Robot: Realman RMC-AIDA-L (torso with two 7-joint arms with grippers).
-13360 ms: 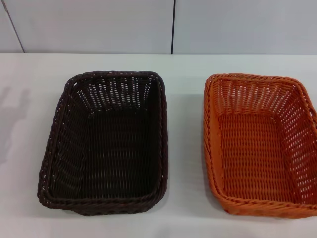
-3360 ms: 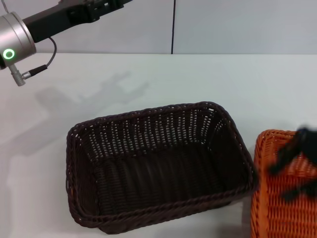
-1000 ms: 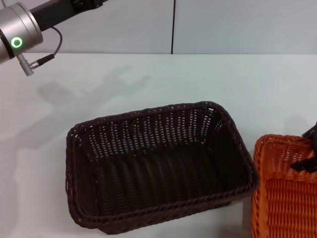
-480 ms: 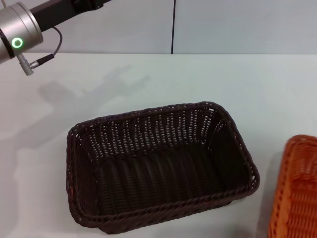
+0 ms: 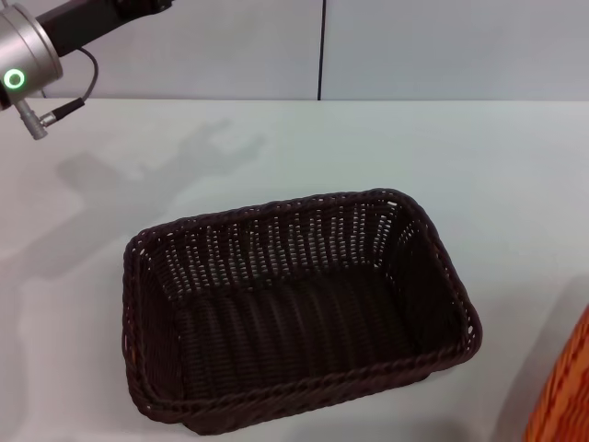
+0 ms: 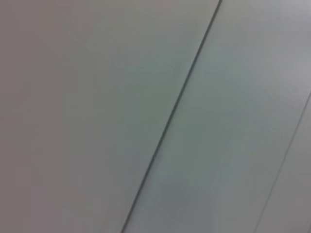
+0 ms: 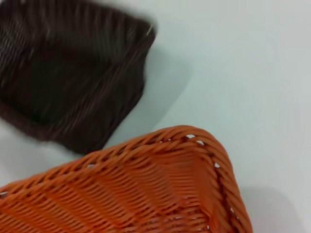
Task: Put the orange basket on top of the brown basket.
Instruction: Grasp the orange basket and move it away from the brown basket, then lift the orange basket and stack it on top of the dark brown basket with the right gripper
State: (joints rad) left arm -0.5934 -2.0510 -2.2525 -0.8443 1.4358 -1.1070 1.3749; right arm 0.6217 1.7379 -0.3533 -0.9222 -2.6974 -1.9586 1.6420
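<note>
Next, my right gripper needs to carry the orange basket over the brown basket, and only then let go so it sits nested in the open hollow of the brown basket (image 5: 293, 269) (image 7: 36, 68).
The brown basket (image 5: 294, 322) sits empty in the middle of the white table, turned at a slight angle. It also shows in the right wrist view (image 7: 68, 73), farther off. The orange basket (image 5: 569, 396) shows only as a sliver at the bottom right edge of the head view. In the right wrist view its braided rim and sloped side (image 7: 136, 194) fill the near part, tilted, with a corner close to the camera. It is apart from the brown basket, to that basket's right. Only my left gripper shows, in part, at the top left of the head view. My left arm (image 5: 37, 46) is raised at the far left, over the table's back edge.
The white table (image 5: 442, 157) stretches around the brown basket. A pale panelled wall (image 5: 414, 46) with a dark vertical seam stands behind it. The left wrist view shows only that wall (image 6: 97, 97).
The orange basket has moved right, almost out of the head view; half a second ago more of its rim showed. The left arm has shifted slightly left. The brown basket has not moved.
</note>
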